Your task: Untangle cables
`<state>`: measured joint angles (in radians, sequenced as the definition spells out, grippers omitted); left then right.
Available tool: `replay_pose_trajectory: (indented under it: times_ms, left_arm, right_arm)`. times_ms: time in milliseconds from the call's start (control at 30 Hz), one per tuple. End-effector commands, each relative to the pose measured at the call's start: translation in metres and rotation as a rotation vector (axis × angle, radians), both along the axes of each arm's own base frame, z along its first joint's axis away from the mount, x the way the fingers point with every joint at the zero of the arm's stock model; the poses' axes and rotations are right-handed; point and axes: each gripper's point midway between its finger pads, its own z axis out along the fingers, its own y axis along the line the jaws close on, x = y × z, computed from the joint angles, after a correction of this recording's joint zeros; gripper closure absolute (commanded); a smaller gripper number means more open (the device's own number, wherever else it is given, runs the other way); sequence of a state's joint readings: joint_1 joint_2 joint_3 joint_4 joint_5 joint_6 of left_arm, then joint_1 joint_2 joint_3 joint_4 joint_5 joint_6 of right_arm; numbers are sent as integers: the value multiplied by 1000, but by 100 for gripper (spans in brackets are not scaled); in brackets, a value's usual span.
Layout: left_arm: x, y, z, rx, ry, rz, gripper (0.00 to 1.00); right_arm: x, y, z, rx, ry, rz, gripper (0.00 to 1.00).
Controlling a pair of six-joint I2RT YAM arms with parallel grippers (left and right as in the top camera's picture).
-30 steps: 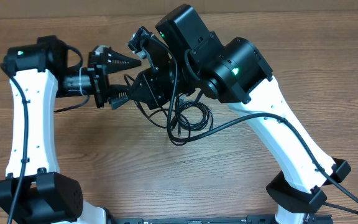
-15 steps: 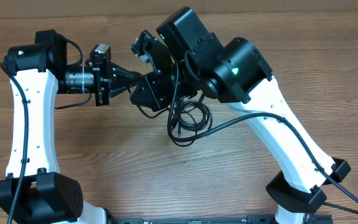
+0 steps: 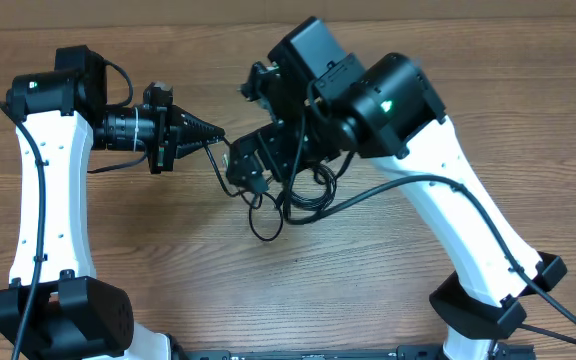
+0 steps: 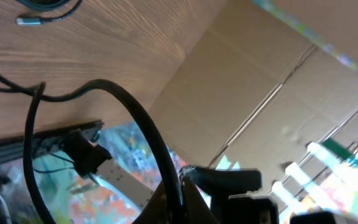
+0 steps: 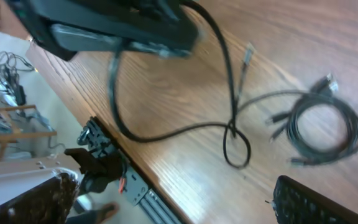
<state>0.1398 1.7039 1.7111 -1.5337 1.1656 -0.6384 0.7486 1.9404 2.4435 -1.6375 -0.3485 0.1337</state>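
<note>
Next, my right gripper grabs the hanging part of the cable [image 3: 214, 170] [image 5: 114, 102] below the fingers of my left gripper, on the side closer to the table's front edge.
The cables are thin black cords. One cable [image 4: 126, 109] arcs up from between my left gripper's [image 4: 178, 202] jaws, which are shut on it. In the overhead view the left gripper [image 3: 211, 137] points right, above the table. That cable [image 5: 166, 134] hangs down to a small loop [image 5: 236, 149] on the wood. A coiled bundle of cables [image 5: 328, 124] lies to the right of the loop, and also shows in the overhead view [image 3: 303, 195]. My right gripper [image 3: 246, 165] is open just right of the left one, holding nothing; both fingers show.
A metal-tipped plug end [image 5: 247, 55] lies on the wood beyond the loop. The table's front edge with a metal rail [image 5: 135, 186] runs close by. Thick black arm wiring [image 3: 388, 185] sweeps over the coil. Cardboard stands behind the table.
My left gripper shut on the cable. The right gripper opened, let it go and drew back to the right. A loop of cable has dropped onto the table.
</note>
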Motion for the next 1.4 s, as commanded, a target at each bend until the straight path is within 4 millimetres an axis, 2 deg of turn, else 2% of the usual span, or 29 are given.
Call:
replay_pose_trajectory:
  times_ms: [0,133,267,333,467,533,700,833,933,1033,1133,1200,1300,1367]
  left_arm:
    - [2,-1,16,-75,50,38,95]
    - [7,4,20,-110,111,87,95]
    - [14,26,21,-135,185,181,96]
    - [15,30,21,-141,186,195,96]
    - [15,27,37,-235,174,180,96]
    - [14,26,43,-271,170,173,95]
    - [14,25,46,-283,167,170,95]
    - [15,26,44,-271,161,172,96]
    - [21,31,31,-192,144,192,96]
    - [26,43,8,-53,155,238,96]
    - [31,60,-13,87,155,289,96]
    - [34,75,-27,190,160,329,96]
    - [35,87,-36,259,158,355,95]
    - [36,88,-36,268,133,346,87]
  right_arm:
    - [-2,16,-15,-52,-44,55,0]
    - [-7,32,-31,-76,-29,93,1]
    - [-6,50,-41,-69,-35,118,7]
    - [-4,56,-41,-54,-50,122,14]
    - [1,65,-38,-25,-73,119,32]
    - [3,68,-38,-15,-77,119,47]
    - [10,76,-36,18,-84,89,63]
    - [11,77,-35,26,-65,55,96]
    - [9,78,-32,43,-24,9,96]
    - [0,79,-18,107,53,-9,96]
    - [-11,75,6,194,119,4,96]
    - [-17,65,35,284,160,16,96]
    - [-18,50,70,397,180,38,96]
    - [-17,40,90,469,184,55,96]
